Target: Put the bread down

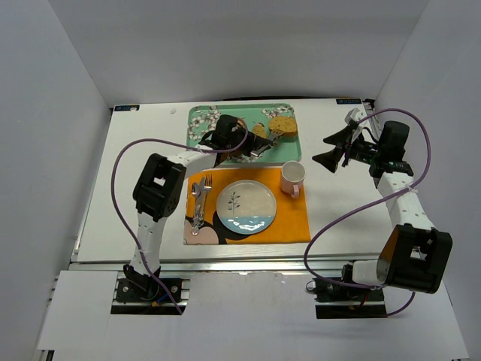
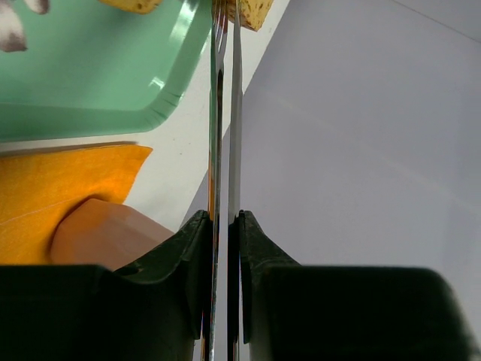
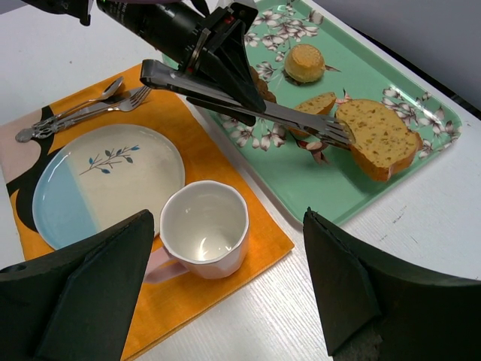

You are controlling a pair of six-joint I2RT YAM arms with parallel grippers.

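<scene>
I should use my left gripper to release the bread from the tongs onto the cream part of the plate (image 1: 247,195), next to the painted sprig.
The bread (image 1: 283,124), a golden-tan slice with a brown crust, is at the right end of the green floral tray (image 1: 199,120). It also shows in the right wrist view (image 3: 379,135). My left gripper (image 1: 228,135) is shut on metal tongs (image 3: 248,105). The tong tips meet the slice's left end, and I cannot tell whether the slice is lifted. In the left wrist view my gripper (image 2: 225,218) pinches the tongs (image 2: 225,113), with the bread (image 2: 252,11) at their tip. My right gripper (image 1: 334,147) is open and empty over the table's right side. The plate (image 1: 246,205) sits on the orange placemat.
A pink cup (image 1: 292,177) stands on the placemat (image 1: 289,222) right of the plate. A fork and spoon (image 1: 200,199) lie left of the plate. On the tray are a smaller yellowish slice (image 3: 319,103) and a round cake (image 3: 304,62). White walls enclose the table.
</scene>
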